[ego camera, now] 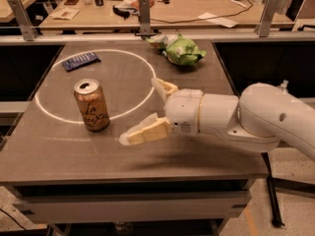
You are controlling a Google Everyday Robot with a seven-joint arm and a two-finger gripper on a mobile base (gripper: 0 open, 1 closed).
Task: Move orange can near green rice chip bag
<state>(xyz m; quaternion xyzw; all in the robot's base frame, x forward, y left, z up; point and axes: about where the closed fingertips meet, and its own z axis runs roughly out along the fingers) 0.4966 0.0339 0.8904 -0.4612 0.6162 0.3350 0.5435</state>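
Next, my gripper grabs the lower half (pixel 95 117) of the orange can, because the can should go over near the green rice chip bag.
The orange can (pixel 92 105) stands upright on the grey table, on the white circle's front line. The green rice chip bag (pixel 182 50) lies at the far edge of the table, right of centre. My gripper (pixel 142 109) is open and empty, its two cream fingers spread wide, hovering above the table just right of the can. One finger (pixel 145 131) points toward the can's base; the other finger (pixel 162 87) sits farther back. The gripper is apart from the can.
A flat dark blue wrapper (pixel 81 60) lies at the far left inside the white circle (pixel 129 111). The table's front edge (pixel 133 173) runs below my arm. A cluttered workbench (pixel 187 4) and metal posts stand behind the table.
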